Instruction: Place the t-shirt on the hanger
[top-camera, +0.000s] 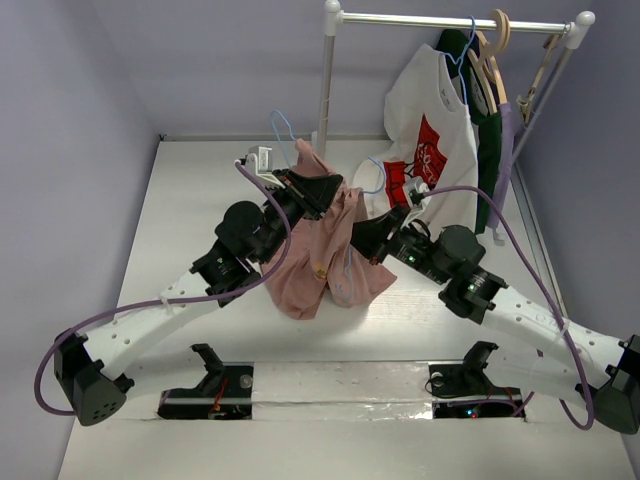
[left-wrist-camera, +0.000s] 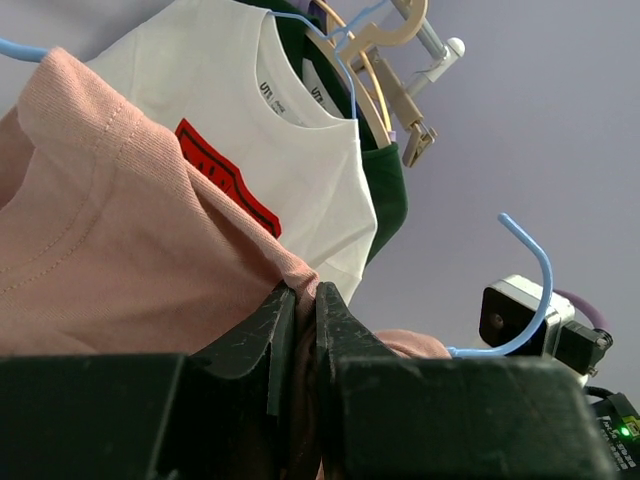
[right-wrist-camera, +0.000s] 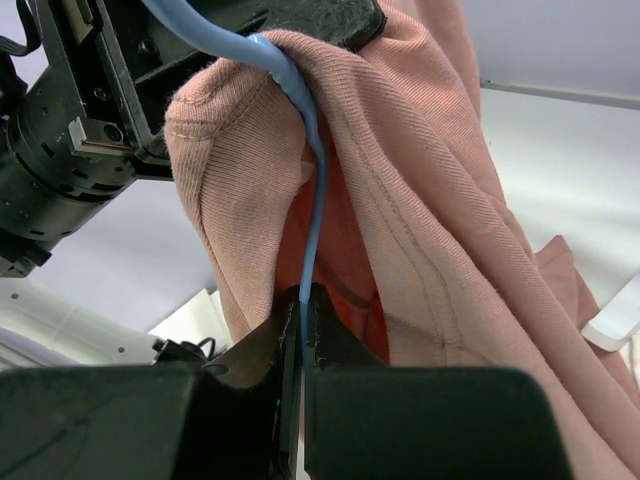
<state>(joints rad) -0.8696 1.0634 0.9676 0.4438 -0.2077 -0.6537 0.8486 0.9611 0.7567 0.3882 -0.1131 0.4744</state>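
Next, I let go of the hanger's wire with my right gripper and take the t-shirt's lower corner (top-camera: 387, 281) to pull the cloth straight, because the t-shirt hangs bunched around that wire.
The dusty-pink t-shirt (top-camera: 318, 255) hangs bunched above the table between both arms. My left gripper (top-camera: 312, 190) is shut on a fold of its upper edge; the left wrist view shows pink fabric (left-wrist-camera: 120, 250) pinched between the jaws (left-wrist-camera: 303, 295). The light-blue wire hanger (top-camera: 283, 128) runs through the shirt. In the right wrist view its wire (right-wrist-camera: 315, 190) comes down out of a hemmed opening of the shirt (right-wrist-camera: 430, 200) into my right gripper (right-wrist-camera: 303, 298), which is shut on it. My right gripper (top-camera: 366, 235) sits at the shirt's right side. A curved blue wire end (left-wrist-camera: 535, 290) shows beside the right wrist.
A clothes rail (top-camera: 450, 20) stands at the back right, carrying a white t-shirt with a red print (top-camera: 430, 120), a dark green garment (top-camera: 485, 110) and pale wooden hangers (top-camera: 495, 45). The table's walls are lilac. Both arms' cables loop over the table (top-camera: 180, 200).
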